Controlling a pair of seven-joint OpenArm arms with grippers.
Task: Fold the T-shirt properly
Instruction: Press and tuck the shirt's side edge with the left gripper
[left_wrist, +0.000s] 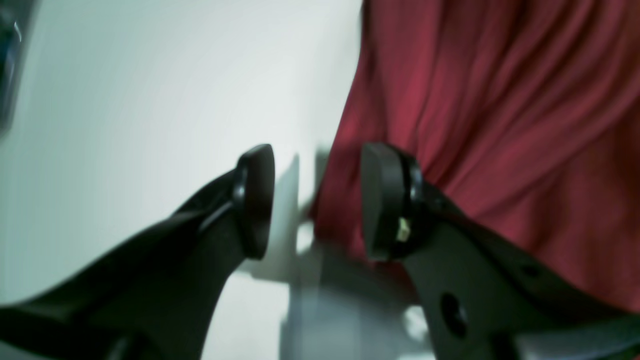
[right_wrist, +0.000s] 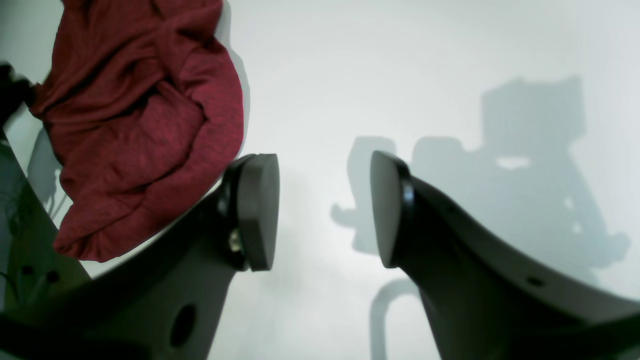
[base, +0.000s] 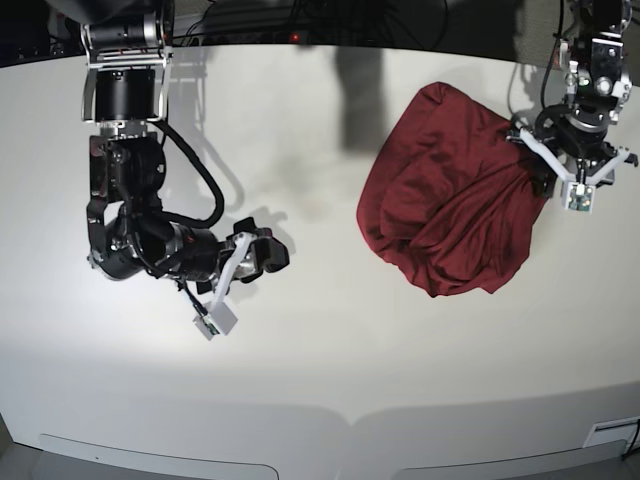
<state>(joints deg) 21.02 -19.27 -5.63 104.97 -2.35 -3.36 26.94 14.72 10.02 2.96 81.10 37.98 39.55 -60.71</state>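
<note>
I need to close my left gripper on the far edge (base: 479, 280) of the T-shirt, at the folds that face the curved front edge of the table.
The T-shirt (base: 450, 200) is a dark red crumpled heap on the white table, right of centre in the base view. My left gripper (base: 532, 158) sits at the heap's right edge. In the left wrist view this gripper (left_wrist: 317, 200) is open. The T-shirt (left_wrist: 500, 125) fills the right side, and its edge reaches into the gap beside one pad without being clamped. My right gripper (base: 268, 250) hovers over bare table well to the left of the heap. It is open (right_wrist: 325, 210) with nothing between its pads, and the T-shirt (right_wrist: 145, 125) lies at the upper left of its view.
The white table (base: 320, 380) has a curved front edge. Cables and dark equipment run along the far edge (base: 300, 30). The arm bases stand at the back left (base: 125, 60) and back right (base: 600, 40).
</note>
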